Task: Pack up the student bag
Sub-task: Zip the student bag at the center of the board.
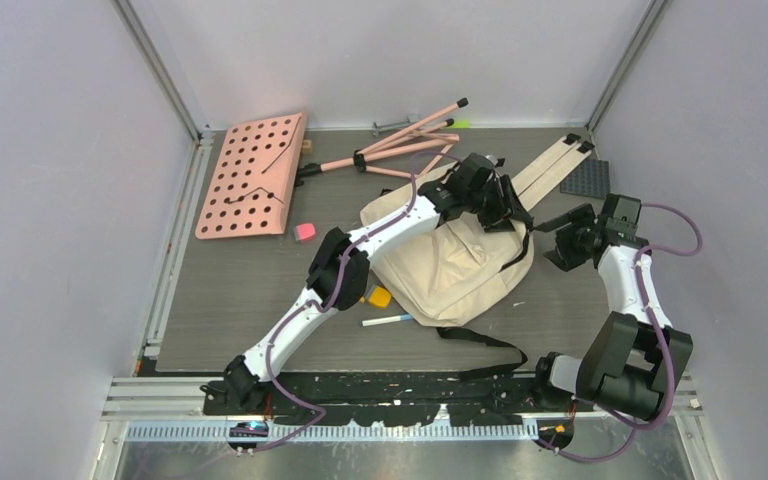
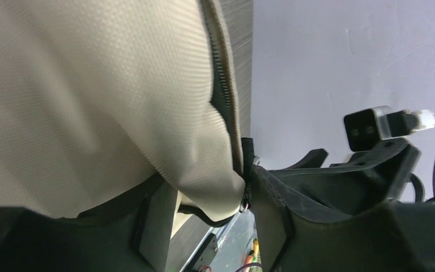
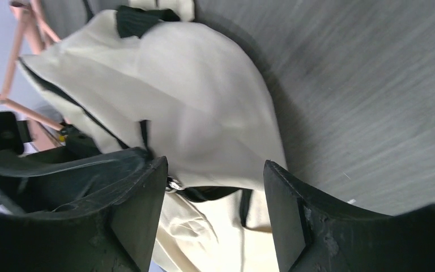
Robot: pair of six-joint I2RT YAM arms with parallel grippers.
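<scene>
The zipper ring lies against the left gripper's finger, so the robot should use that gripper to pinch the cream fold farther back (image 2: 199, 156), leaving the ring for the right gripper.
The student bag (image 1: 450, 265), cream cloth with black zippers, lies in the middle of the table. Its upper zipper edge is bunched up at my left gripper (image 1: 495, 205). In the left wrist view a fold of the bag (image 2: 90, 90) with its black zipper (image 2: 222, 85) fills the space between the fingers of my left gripper (image 2: 215, 192), which is shut on that edge. My right gripper (image 1: 563, 245) hovers just right of the bag. In the right wrist view it (image 3: 215, 192) stands open, with the bag (image 3: 204, 107) beyond its fingers and a metal zipper ring (image 3: 173, 184) beside one finger.
A pink perforated board (image 1: 253, 175) and a pink folding stand (image 1: 400, 145) lie at the back. A pink eraser (image 1: 304, 232), a yellow-orange piece (image 1: 380, 297) and a marker (image 1: 387, 320) sit left of the bag. A dark plate (image 1: 585, 178) lies back right. A black strap (image 1: 480, 345) trails forward.
</scene>
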